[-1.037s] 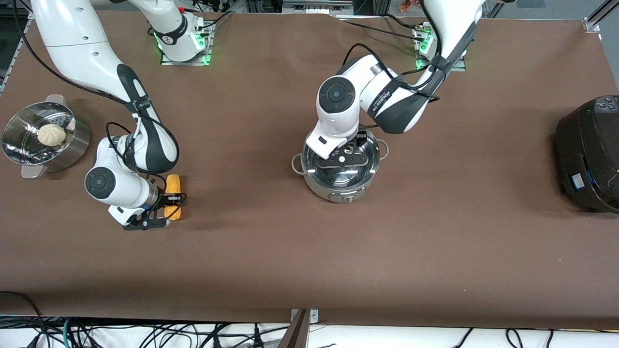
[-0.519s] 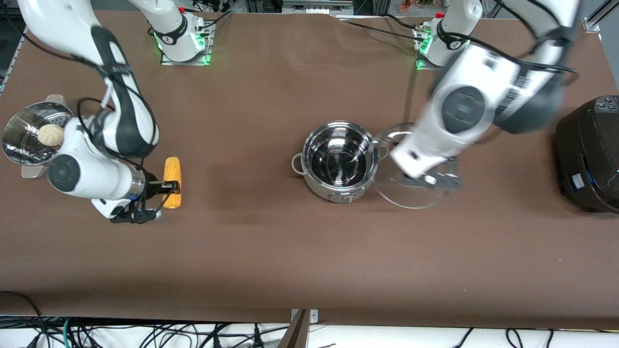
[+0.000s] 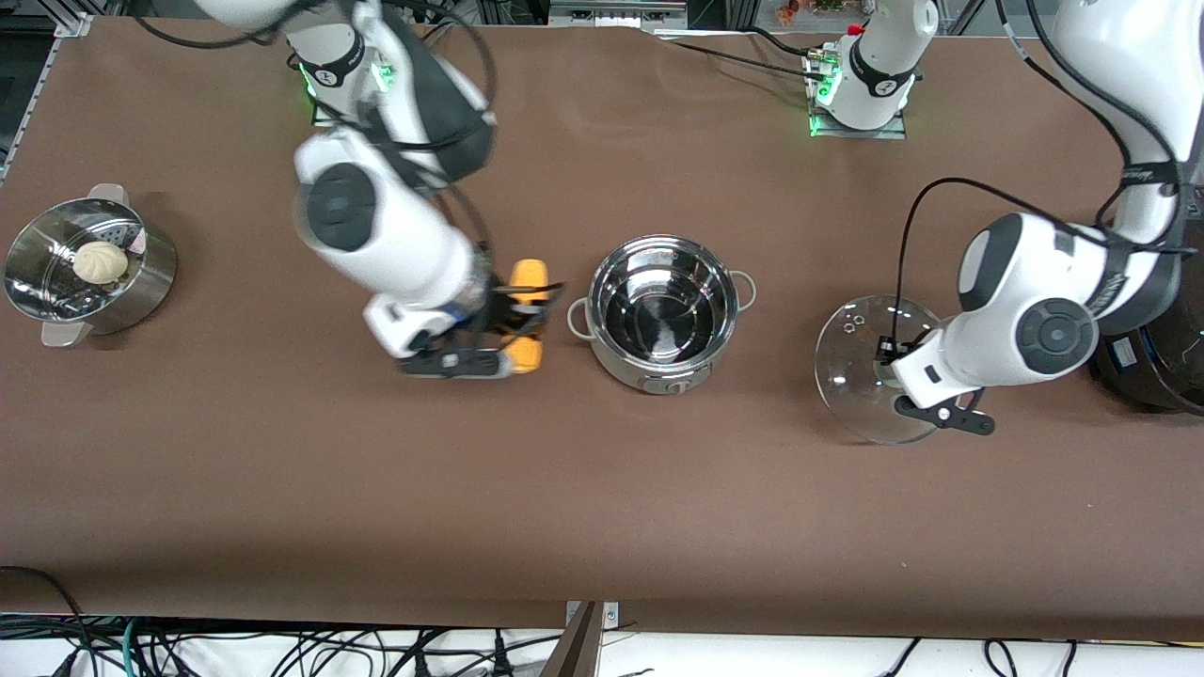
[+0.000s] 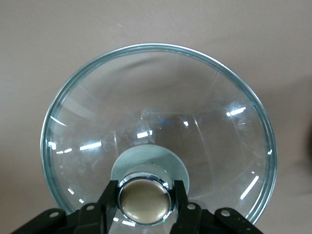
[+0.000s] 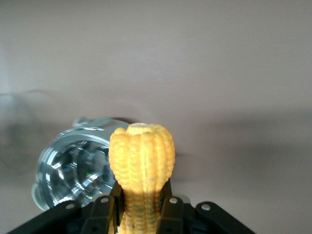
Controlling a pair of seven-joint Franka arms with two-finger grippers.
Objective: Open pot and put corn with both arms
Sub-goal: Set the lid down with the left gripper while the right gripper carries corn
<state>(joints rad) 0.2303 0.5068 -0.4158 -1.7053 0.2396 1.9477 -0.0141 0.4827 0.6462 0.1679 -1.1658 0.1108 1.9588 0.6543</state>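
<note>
My right gripper should release the yellow corn, now in the air beside the pot, inside the steel pot (image 3: pixel 646 315) (image 5: pixel 92 165), setting it on the side of the steel pot that is nearer to the steamer pot.
The steel pot (image 3: pixel 664 310) stands open and empty in the middle of the table; it also shows in the right wrist view (image 5: pixel 73 168). My right gripper (image 3: pixel 515 316) is shut on the yellow corn (image 3: pixel 529 276) and holds it in the air just beside the pot, toward the right arm's end. The right wrist view shows the corn (image 5: pixel 142 156) clamped between the fingers of this gripper (image 5: pixel 141 214). My left gripper (image 3: pixel 886 374) is shut on the tan knob (image 4: pixel 145 200) of the glass lid (image 3: pixel 861 362), low over the table beside the pot. The lid (image 4: pixel 158 112) fills the left wrist view.
A steel steamer pot (image 3: pixel 141 282) with a white bun (image 3: pixel 101 261) stands at the right arm's end. A large black cooker (image 3: pixel 1152 310) stands at the left arm's end, close to the left arm's elbow.
The left gripper lifted the lid off the pot and carried it toward the left arm's end. The right gripper lifted the corn from the table and carried it up beside the pot.
</note>
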